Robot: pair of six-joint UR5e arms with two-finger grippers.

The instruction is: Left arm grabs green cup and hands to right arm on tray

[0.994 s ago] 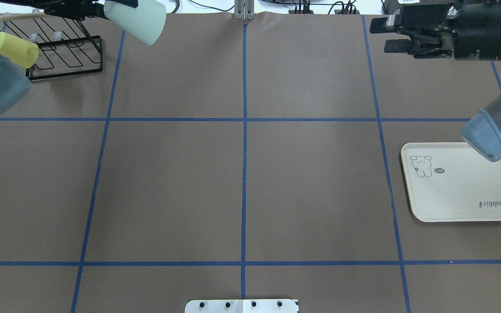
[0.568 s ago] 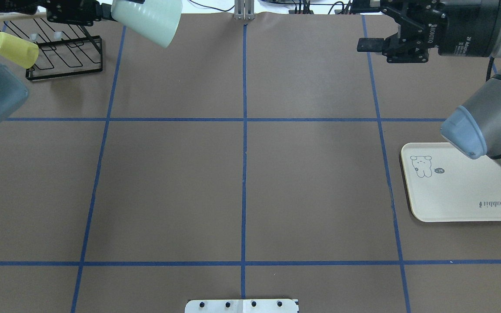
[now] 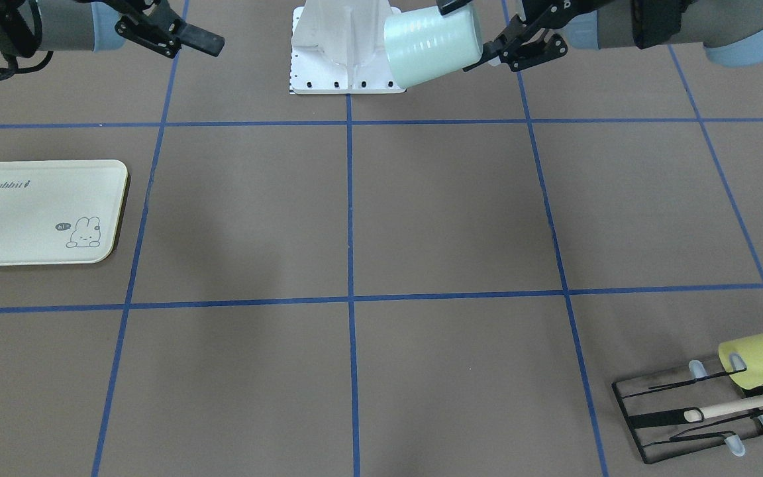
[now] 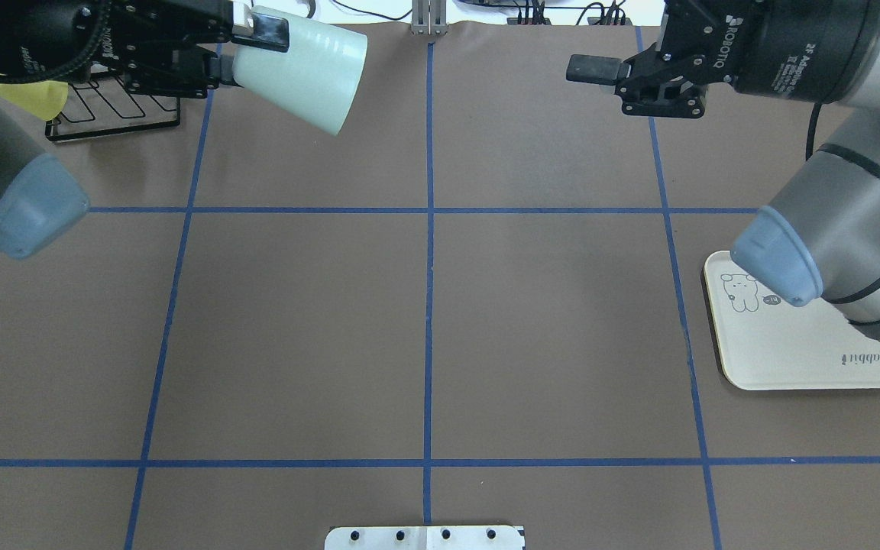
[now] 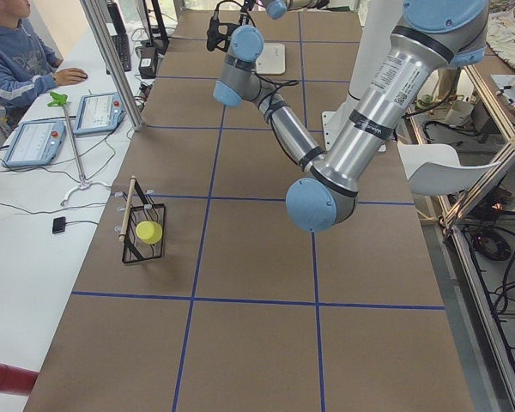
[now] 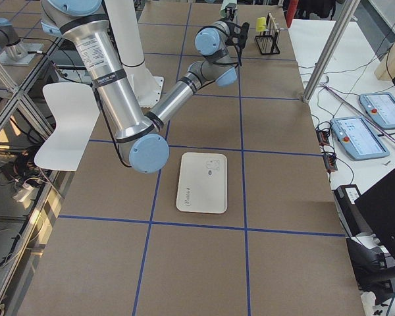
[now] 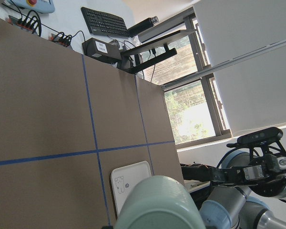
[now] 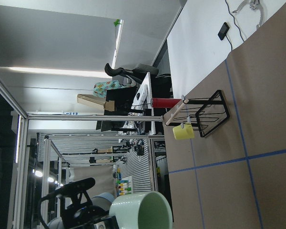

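My right gripper should close on the open rim of the green cup (image 3: pixel 387 25) (image 8: pixel 138 220), since my left gripper is holding the base of the cup.
My left gripper (image 4: pixel 245 50) is shut on the base of the pale mint-green cup (image 4: pixel 302 72) and holds it on its side, high over the table's far left, mouth pointing towards the right arm. The cup also shows in the front-facing view (image 3: pixel 431 46), with the left gripper (image 3: pixel 484 40) to the right of it. My right gripper (image 4: pixel 596 72) is open and empty, in the air at the far right, fingers pointing at the cup with a wide gap between them. The cream tray (image 4: pixel 814 359) lies empty at the right, partly under the right arm's elbow.
A black wire rack (image 3: pixel 686 411) with a wooden rod stands at the far left corner and carries a yellow-green cup (image 3: pixel 759 358). A white base plate (image 4: pixel 425 537) sits at the near edge. Operators' desks lie beyond the far edge.
My left gripper has carried the green cup right, towards the centre line. My right gripper has moved left towards it and rolled about its wrist. The gap between them is smaller.
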